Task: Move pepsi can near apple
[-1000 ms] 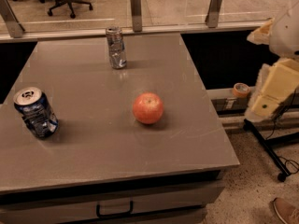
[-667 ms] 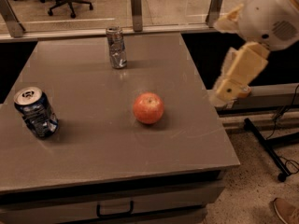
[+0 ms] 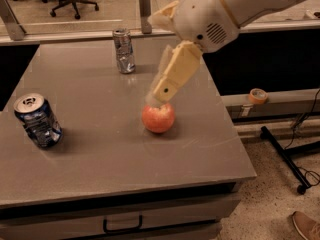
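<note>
Next, the gripper moves over to the pepsi can's middle [image 3: 42, 121], under its silver top, and closes there from the side closer to the apple.
The pepsi can [image 3: 37, 120], dark blue with a silver top, stands upright at the left side of the grey table [image 3: 100, 154]. The red-orange apple [image 3: 158, 117] sits near the table's middle, well to the right of the can. My arm reaches in from the upper right, blurred by motion. Its gripper [image 3: 159, 98] hangs just above the apple, far from the pepsi can.
A slim silver-grey can [image 3: 123, 51] stands at the back of the table. A metal rail with posts [image 3: 144, 4] runs behind it. A tape roll [image 3: 257, 95] lies on a ledge at the right. A drawer handle [image 3: 122, 225] is below the front edge.
My arm has swung in from the right edge of view to over the table's middle, ending above the apple. The cans and apple have not moved.
</note>
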Robot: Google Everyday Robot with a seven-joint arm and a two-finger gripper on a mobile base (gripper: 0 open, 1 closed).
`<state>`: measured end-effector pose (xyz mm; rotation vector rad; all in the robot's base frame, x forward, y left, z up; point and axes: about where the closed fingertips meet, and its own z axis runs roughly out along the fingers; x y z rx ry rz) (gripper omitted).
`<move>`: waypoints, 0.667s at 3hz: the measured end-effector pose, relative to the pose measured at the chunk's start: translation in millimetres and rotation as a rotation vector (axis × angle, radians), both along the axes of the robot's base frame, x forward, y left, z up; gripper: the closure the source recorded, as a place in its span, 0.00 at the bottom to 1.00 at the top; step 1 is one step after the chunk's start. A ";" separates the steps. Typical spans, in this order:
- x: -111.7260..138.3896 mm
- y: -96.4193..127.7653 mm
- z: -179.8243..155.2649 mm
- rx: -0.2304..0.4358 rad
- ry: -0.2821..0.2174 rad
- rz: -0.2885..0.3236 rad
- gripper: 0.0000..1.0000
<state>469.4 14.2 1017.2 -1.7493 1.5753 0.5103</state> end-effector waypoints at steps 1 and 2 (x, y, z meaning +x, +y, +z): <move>-3.5 62.0 -20.3 0.021 -0.022 0.043 0.00; 2.8 66.8 -21.5 0.036 -0.041 0.019 0.00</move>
